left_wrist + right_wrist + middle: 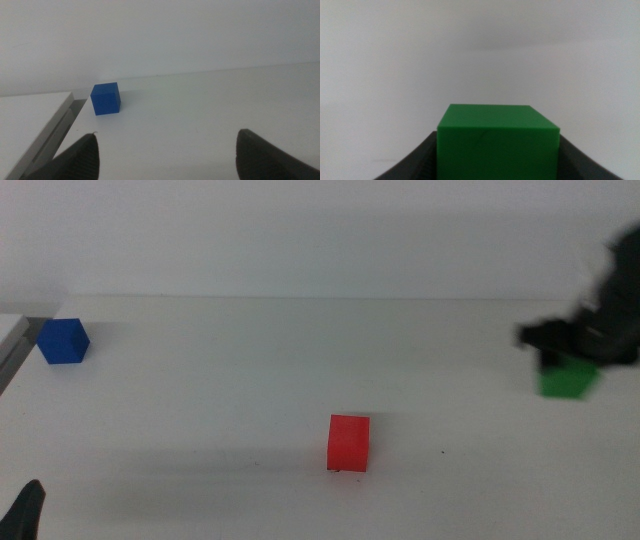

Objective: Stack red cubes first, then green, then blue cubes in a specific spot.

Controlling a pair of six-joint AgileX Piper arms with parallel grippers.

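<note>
I need to let go of the green cube with my right gripper squarely on top of the red cube (350, 427) at the front middle of the table.
The red cube (348, 443) stands on the white table at the front middle, with tiny dark marks (443, 452) on the table near its base. The blue cube (63, 341) sits at the far left; it also shows in the left wrist view (106, 99), ahead of my left gripper (167, 147), which is open, empty and raised at the front left corner (25, 510). My right gripper (580, 340), blurred at the right edge, is shut on the green cube (568, 380). In the right wrist view the green cube (497, 145) fills the space between the jaws.
A grey-white raised panel (10, 340) borders the table's left edge beside the blue cube, also in the left wrist view (42, 137). A white wall stands behind the table.
</note>
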